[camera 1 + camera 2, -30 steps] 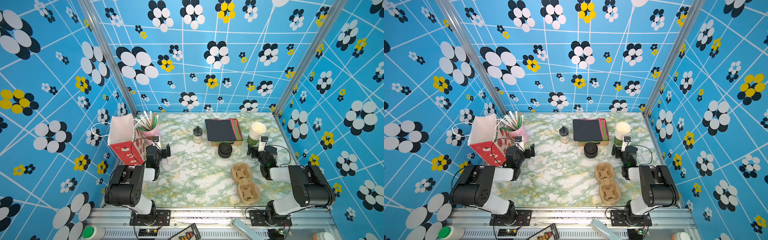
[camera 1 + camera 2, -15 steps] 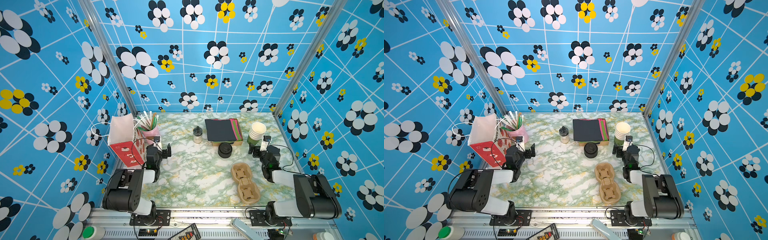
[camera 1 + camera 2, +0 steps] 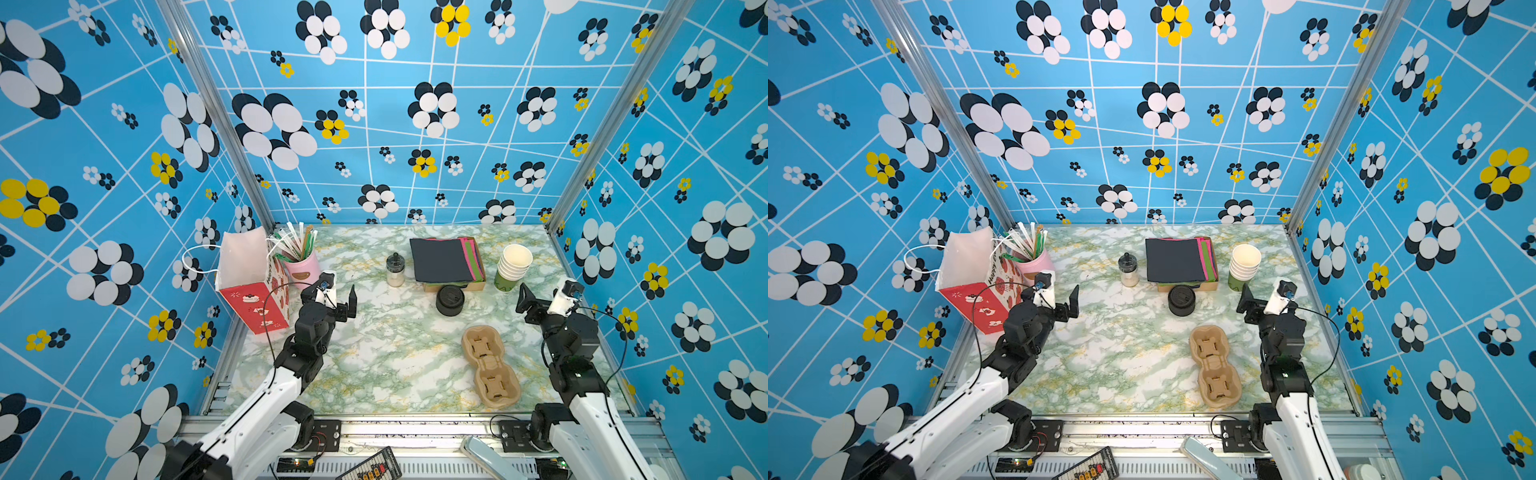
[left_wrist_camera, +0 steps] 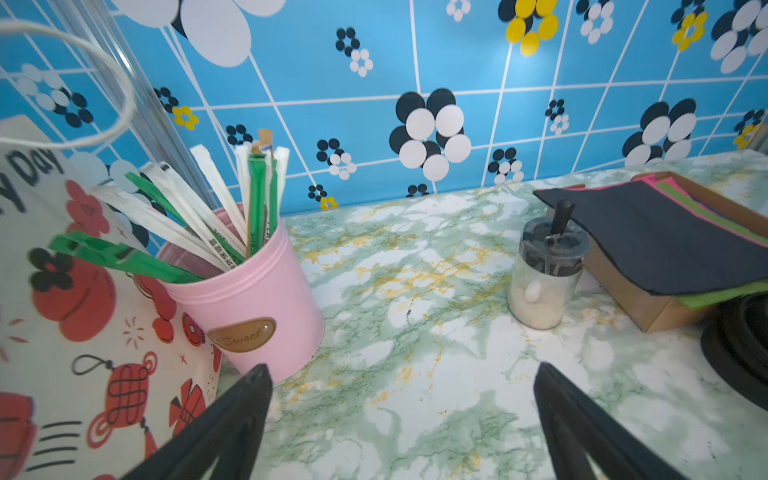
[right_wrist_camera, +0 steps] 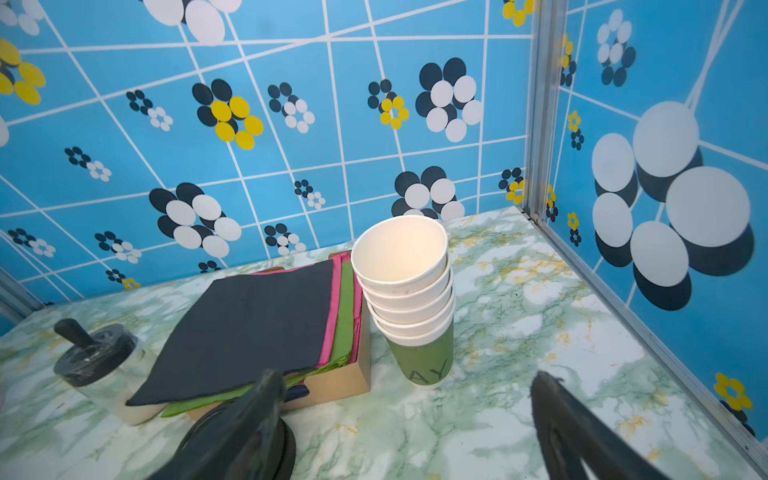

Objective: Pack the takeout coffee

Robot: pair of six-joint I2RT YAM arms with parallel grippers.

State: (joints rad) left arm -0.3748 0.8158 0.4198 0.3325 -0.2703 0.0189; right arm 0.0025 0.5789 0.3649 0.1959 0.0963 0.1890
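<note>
The robot's right gripper will close on the top paper cup's rim (image 3: 531, 257) (image 5: 446, 244), on the side that faces away from the napkin box.
No lidded takeout coffee shows in any view. A stack of lidless paper cups (image 3: 513, 266) (image 3: 1244, 266) (image 5: 409, 299) stands at the back right. A squat stack of black lids (image 3: 450, 300) (image 3: 1181, 300) (image 5: 249, 436) sits in front of the napkin box. My right gripper (image 3: 542, 299) (image 3: 1262, 301) (image 5: 407, 376) hovers open just before the cups, well to the right of the lids, nothing between its fingers. My left gripper (image 3: 334, 297) (image 3: 1054, 299) (image 4: 401, 370) stands open and empty beside the pink can (image 3: 301, 268) (image 4: 257, 307).
A red and white paper bag (image 3: 249, 286) (image 3: 971, 282) stands open at the left edge. A brown two-cup carrier (image 3: 490, 365) (image 3: 1214, 365) lies at the front right. A sugar jar (image 3: 395, 270) (image 4: 544, 278) and a napkin box (image 3: 446, 259) (image 5: 249, 324) sit at the back.
Both arms have unfolded from their low pose and lifted their wrists. The right gripper has edged to the right, away from the cup stack. Both grippers stay open and nothing on the table has moved.
</note>
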